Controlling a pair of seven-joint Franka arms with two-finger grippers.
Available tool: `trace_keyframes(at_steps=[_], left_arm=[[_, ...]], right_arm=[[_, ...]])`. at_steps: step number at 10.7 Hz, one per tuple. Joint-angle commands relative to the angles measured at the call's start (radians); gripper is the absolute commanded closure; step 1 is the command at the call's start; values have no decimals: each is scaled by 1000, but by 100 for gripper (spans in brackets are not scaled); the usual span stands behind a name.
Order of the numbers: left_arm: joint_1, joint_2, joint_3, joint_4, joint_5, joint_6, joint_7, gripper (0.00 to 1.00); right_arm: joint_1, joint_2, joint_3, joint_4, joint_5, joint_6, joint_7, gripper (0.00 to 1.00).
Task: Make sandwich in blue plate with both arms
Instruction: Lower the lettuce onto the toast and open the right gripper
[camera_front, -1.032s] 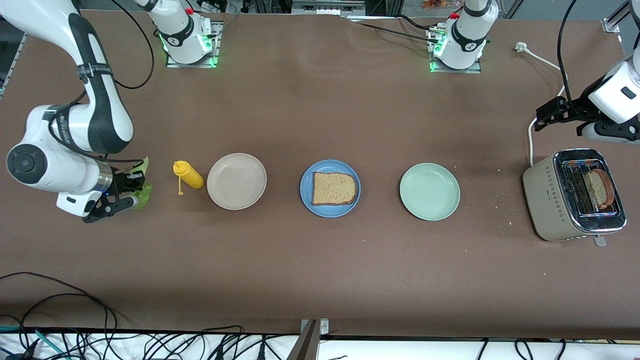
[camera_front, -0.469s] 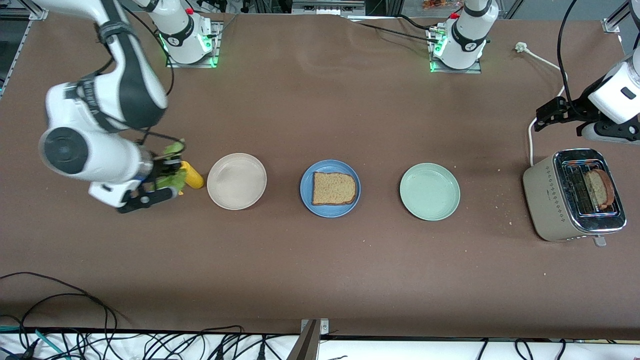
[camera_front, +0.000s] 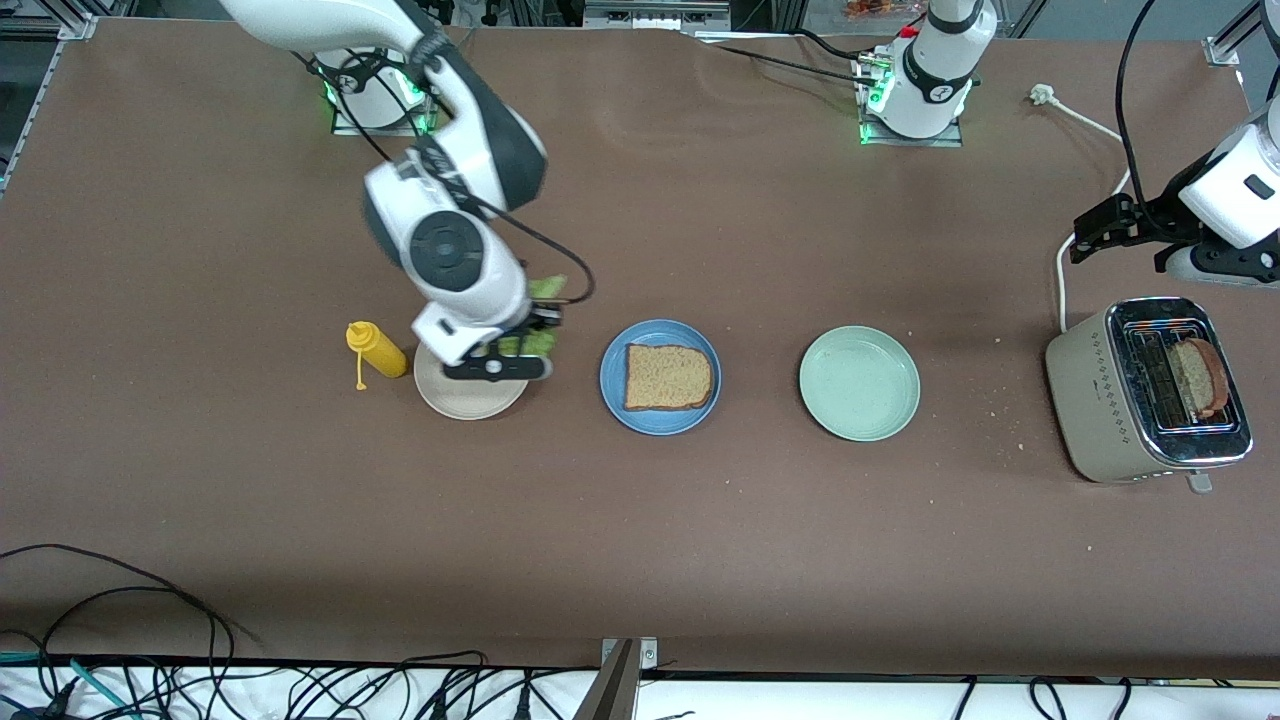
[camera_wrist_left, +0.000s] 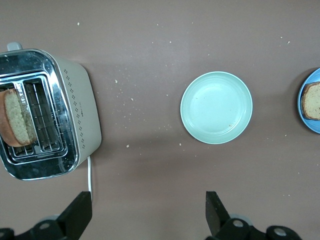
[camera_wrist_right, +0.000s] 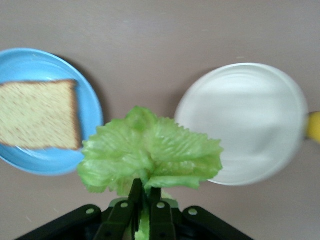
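Observation:
The robot's right gripper needs to release the lettuce leaf, now hanging over the beige plate's edge, on top of the brown toast slice (camera_front: 659, 380) (camera_wrist_right: 48, 112) on the blue plate.
A brown toast slice (camera_front: 668, 377) lies on the blue plate (camera_front: 612, 383) at the table's middle; the right wrist view shows the toast slice (camera_wrist_right: 37, 114) and the blue plate (camera_wrist_right: 30, 62) too. My right gripper (camera_front: 535, 330) is shut on a ruffled green lettuce leaf (camera_front: 545, 290), which hangs over the beige plate's (camera_front: 455, 398) edge beside the blue plate. In the right wrist view the lettuce leaf (camera_wrist_right: 150, 155) fans out from my right gripper (camera_wrist_right: 146, 195). My left gripper (camera_front: 1085, 232) hangs open over bare table by the toaster (camera_front: 1100, 400). A second toast slice (camera_front: 1198, 378) stands in the toaster.
A yellow squeeze bottle (camera_front: 375, 348) lies beside the beige plate toward the right arm's end. The pale green plate (camera_front: 858, 383) sits between the blue plate and the toaster. A white cord (camera_front: 1080, 120) runs from the toaster. Crumbs dot the table near it.
My right arm has carried the lettuce leaf from the table's end past the yellow bottle to over the beige plate. The left arm has not moved.

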Motion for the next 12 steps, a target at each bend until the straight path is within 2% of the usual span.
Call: trace_keyframes(at_steps=[1,4,10,12], left_arm=[[6,6,-3,22,16,-18,4,0],[4,7,-3,23,16,-18,4,0],[6,7,-3,23,16,-18,4,0],[6,7,-3,23,16,-18,4,0]], right_arm=[[90,121,-5,27,12,259,206,100],[162,211,-5,58,12,428,352,100],[221,279,-11,62,3,526,461,100],[220,281,-50,102,0,528,457,99]])
